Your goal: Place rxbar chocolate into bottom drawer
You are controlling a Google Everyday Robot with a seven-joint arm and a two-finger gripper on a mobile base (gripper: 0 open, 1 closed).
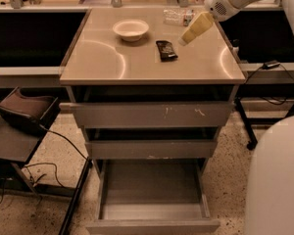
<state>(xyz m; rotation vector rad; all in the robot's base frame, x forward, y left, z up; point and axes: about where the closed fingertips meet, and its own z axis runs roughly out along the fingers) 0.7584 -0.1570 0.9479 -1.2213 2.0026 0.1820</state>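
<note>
Next, my gripper moves to the middle of the rxbar chocolate (166, 51) near the white bowl and closes there.
The rxbar chocolate (166, 50), a small dark flat bar, lies on the cabinet top (103, 62) just right of centre. My gripper (195, 30), with yellowish fingers pointing down-left, hovers above the top, a little right of and behind the bar, apart from it and holding nothing. The bottom drawer (152, 213) is pulled out at floor level, and its grey tray looks empty. The two shallower drawers above it stand slightly out.
A white bowl (131, 29) sits left of the bar. A clear plastic bottle (178, 16) lies at the back of the top, near the gripper. A dark chair (24, 112) with cables stands at the left. A white robot body (277, 180) fills the lower right.
</note>
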